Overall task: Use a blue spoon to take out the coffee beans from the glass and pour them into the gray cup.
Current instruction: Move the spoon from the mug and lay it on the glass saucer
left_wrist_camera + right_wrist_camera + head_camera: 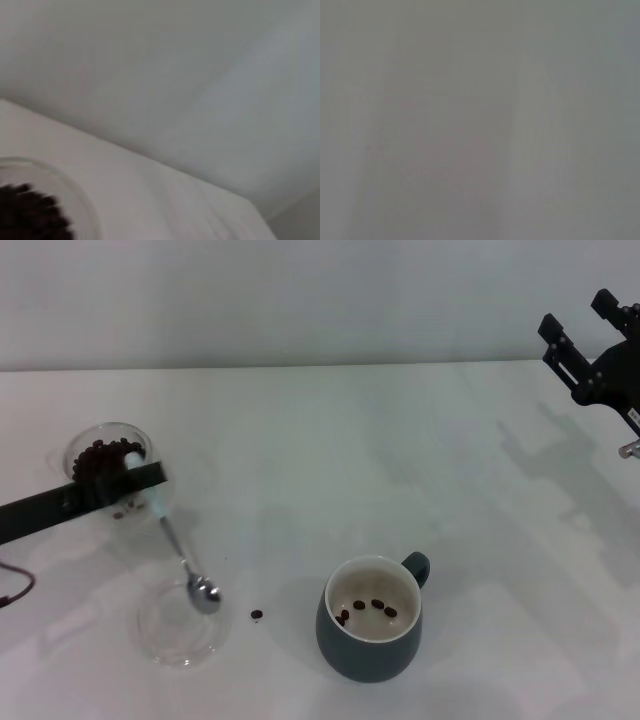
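Next, the left gripper releases the blue spoon across the far rim of the shallow clear dish (183, 594).
My left gripper (140, 478) reaches in from the left as a long black bar and is shut on the pale handle of the silver spoon (175, 545). The spoon slants down, and its shiny bowl sits over a shallow clear dish (165, 640). Just behind the gripper stands the glass (88, 438) with a heap of coffee beans (100, 455); the glass (75, 195) and the coffee beans (27, 220) also show in the left wrist view. The gray cup (370, 652) stands at front centre with a few beans inside. My right gripper (580, 320) hangs open, high at the far right.
One loose bean (257, 615) lies on the white table (400, 460) between the dish and the cup. A plain wall rises behind the table's far edge. The right wrist view shows only a blank grey surface.
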Motion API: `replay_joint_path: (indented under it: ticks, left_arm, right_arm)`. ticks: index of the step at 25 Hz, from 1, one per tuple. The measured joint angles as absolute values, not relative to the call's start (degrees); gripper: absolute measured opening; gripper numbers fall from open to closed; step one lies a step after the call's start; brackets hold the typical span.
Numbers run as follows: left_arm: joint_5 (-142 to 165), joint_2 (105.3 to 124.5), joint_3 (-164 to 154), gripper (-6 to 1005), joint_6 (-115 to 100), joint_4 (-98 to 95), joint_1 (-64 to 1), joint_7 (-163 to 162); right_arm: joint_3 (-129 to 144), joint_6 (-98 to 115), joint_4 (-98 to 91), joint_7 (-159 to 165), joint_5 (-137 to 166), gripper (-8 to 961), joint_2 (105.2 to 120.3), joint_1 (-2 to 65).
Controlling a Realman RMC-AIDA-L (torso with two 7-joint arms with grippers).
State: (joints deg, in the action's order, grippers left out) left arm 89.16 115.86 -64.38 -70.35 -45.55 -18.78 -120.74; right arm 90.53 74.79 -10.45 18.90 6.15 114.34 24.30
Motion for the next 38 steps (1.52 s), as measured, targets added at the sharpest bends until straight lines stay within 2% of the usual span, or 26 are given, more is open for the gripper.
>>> replay_joint_path:
  ticks: [6, 17, 38]
  left_arm:
    - [90.87, 114.49, -62.34, 126, -70.70, -43.58, -17.88, -120.15]
    - [92.32, 113.37, -62.31, 127, -70.70, -41.00, -18.10, -119.19]
    - [92.51, 113.76, -61.13, 126, -69.50, -32.86, -23.89, -116.02]
  right_arm:
    - [89.60, 73.60, -10.51, 18.90, 6.15, 704, 114.80, 24.15]
    - [89.61, 73.60, -10.53, 20.98, 6.16, 704, 115.05, 23.78]
    - [89.70, 74.35, -10.55, 20.86, 6.17, 699, 115.14, 24.15]
